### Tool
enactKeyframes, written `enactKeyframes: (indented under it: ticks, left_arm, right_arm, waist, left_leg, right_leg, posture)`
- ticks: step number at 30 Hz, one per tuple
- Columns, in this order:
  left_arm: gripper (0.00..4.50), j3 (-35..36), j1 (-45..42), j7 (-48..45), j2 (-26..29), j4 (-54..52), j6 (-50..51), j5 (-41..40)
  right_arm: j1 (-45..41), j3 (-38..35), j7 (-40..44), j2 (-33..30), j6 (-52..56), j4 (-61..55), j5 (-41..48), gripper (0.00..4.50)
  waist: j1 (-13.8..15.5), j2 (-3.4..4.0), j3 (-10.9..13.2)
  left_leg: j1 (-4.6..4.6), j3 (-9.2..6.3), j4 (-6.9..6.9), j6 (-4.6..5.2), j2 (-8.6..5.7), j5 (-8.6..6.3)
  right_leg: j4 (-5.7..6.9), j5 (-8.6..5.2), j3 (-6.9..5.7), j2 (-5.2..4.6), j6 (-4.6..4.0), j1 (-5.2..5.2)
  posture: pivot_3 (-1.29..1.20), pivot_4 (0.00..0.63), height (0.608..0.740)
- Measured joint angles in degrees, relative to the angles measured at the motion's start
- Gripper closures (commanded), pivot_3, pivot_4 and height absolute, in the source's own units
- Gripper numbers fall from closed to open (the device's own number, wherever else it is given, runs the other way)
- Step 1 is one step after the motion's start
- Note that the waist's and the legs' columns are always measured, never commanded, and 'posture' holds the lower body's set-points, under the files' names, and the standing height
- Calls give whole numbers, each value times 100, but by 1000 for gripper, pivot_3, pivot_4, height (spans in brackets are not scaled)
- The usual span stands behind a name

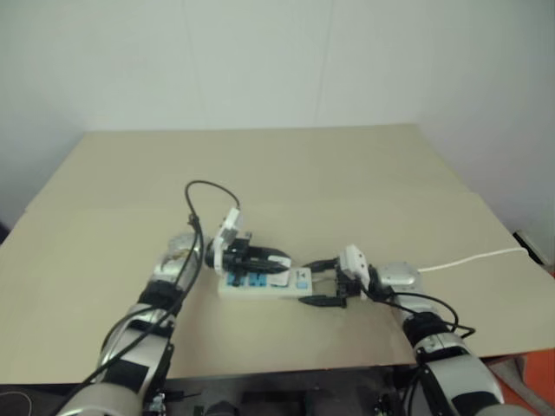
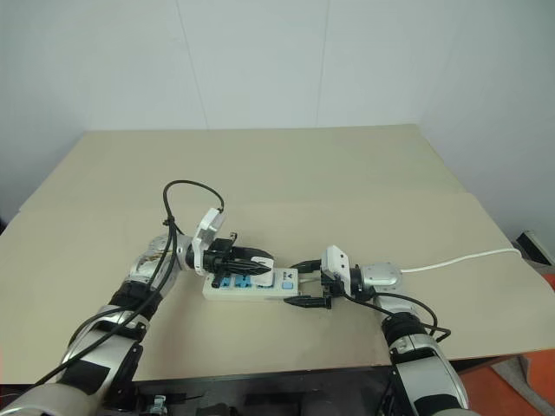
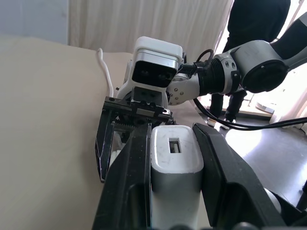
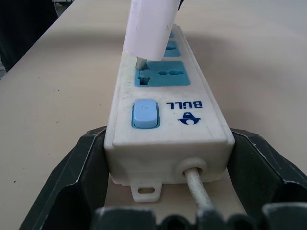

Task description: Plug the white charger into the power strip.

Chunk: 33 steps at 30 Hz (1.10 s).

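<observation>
Next, my left hand releases the white charger in the blue socket [image 1: 278,278] closest to the power strip's blue switch.
The power strip [image 2: 257,289] lies on the tan table [image 2: 286,173] near its front edge, blue sockets up. My left gripper [image 2: 260,257] points right, level over the strip, shut on the white charger [image 3: 175,153]. In the right wrist view the charger [image 4: 148,28] stands on the blue socket [image 4: 163,76] closest to the blue switch [image 4: 145,114], its prongs at the slots. My right gripper [image 2: 305,284] points left, its black fingers [image 4: 86,163] pressed against both sides of the strip's switch end.
The strip's thin white cord [image 1: 468,258] runs right across the table to its right edge. A black cable [image 1: 204,186] loops up from my left wrist. A person in dark clothes [image 3: 254,24] stands beyond the table.
</observation>
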Motion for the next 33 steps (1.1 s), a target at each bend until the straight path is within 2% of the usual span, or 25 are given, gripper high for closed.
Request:
enactKeyframes:
  ticks: [24, 33]
  left_arm:
    - [3487, -62, -78, 0, -130, 373, -238, -9]
    - [3487, -382, -14, 23, -12, 302, -724, -16]
  right_arm:
    - [142, -1, -98, -20, 61, -233, 3, 1097]
    - [150, 3, -98, -11, 61, -241, 2, 1097]
  waist:
    - [11, 0, 0]
    - [9, 0, 0]
  left_leg:
    - [0, 0, -3, 0, 0, 0]
    - [1, 0, -6, 1, 1, 0]
  right_leg:
    - [-3, -1, 1, 2, 1, 0]
    - [-4, -1, 3, 3, 1, 0]
  posture:
    - [0, 150, 740]
    - [0, 150, 740]
